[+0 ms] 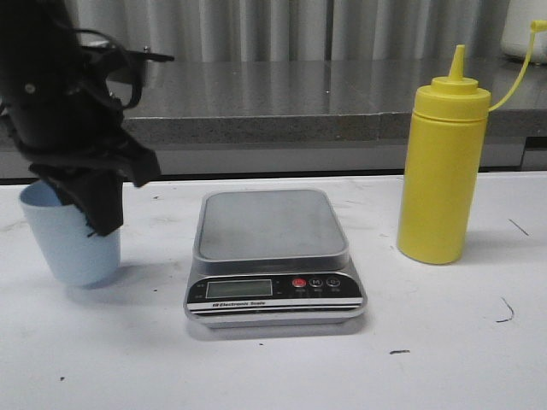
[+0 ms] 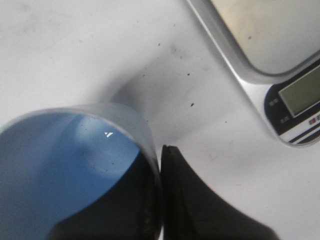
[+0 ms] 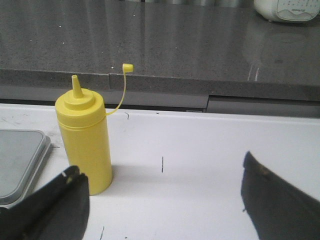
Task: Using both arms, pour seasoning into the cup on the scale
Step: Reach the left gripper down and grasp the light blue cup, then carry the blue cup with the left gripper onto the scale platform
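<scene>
Next, my left gripper releases the pale blue cup on the middle of the scale's bare platform (image 1: 271, 224).
The pale blue cup (image 1: 73, 248) is held tilted just off the white table at the left, beside the scale (image 1: 272, 226). My left gripper (image 1: 98, 209) comes down on its near-right rim. In the left wrist view one finger is inside the cup (image 2: 65, 160) and the other outside, with the wall pinched between them (image 2: 159, 200). The scale's platform is bare; its corner shows in the left wrist view (image 2: 260, 45). The yellow seasoning bottle (image 1: 443, 171) stands upright right of the scale, its cap hanging off on the tether. My right gripper (image 3: 161, 167) is open and empty, with the bottle (image 3: 85, 140) ahead beside one finger.
A grey stone ledge (image 1: 282, 102) runs along the back of the table. A white appliance (image 1: 523, 30) sits on it at the far right, and also shows in the right wrist view (image 3: 287, 9). Small dark marks dot the white table.
</scene>
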You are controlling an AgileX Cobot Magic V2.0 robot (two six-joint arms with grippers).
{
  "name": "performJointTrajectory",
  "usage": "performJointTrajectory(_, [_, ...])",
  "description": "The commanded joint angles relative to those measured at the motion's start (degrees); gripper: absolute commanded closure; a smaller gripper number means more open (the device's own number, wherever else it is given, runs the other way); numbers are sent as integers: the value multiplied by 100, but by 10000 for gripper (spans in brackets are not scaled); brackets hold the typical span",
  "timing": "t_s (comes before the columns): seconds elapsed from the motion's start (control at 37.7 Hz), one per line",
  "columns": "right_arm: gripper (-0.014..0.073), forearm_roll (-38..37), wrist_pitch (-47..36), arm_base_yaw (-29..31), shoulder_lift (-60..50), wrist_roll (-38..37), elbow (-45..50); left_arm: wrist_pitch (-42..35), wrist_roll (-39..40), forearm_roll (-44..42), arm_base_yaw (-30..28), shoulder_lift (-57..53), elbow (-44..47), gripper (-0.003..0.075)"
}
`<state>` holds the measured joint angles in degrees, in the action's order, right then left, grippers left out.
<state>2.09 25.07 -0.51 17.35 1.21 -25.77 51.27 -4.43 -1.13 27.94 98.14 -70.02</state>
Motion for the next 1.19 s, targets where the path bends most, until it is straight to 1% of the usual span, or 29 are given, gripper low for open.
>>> performJointTrajectory(0.0, [-37,-17,-424,20,92,17,-194,421,22,184,42,-201,-734,740])
performJointTrajectory(0.16, [-37,-17,-424,20,92,17,-194,1054,22,526,136,36,-1700,740])
performJointTrajectory(0.45, [-37,-17,-424,20,92,17,-194,1440,22,475,846,921,-3263,740])
performJointTrajectory(0.66, [-37,-17,-424,20,92,17,-194,1828,22,397,1272,1691,-4181,740])
performJointTrajectory(0.82, [-37,-17,-424,20,92,17,-194,1939,22,57,1447,2062,-4522,740])
performJointTrajectory(0.93, [-37,-17,-424,20,92,17,-194,1961,22,-133,1499,2159,-4548,740])
performJointTrajectory(1.06, [-37,-17,-424,20,92,17,-194,1908,22,-142,1508,2168,-4548,736])
performJointTrajectory(1.12, [-37,-17,-424,20,92,17,-194,1921,22,-142,1508,2168,-4548,717])
performJointTrajectory(1.17, [-37,-17,-424,20,92,17,-194,1968,22,-142,1508,2168,-4548,677])
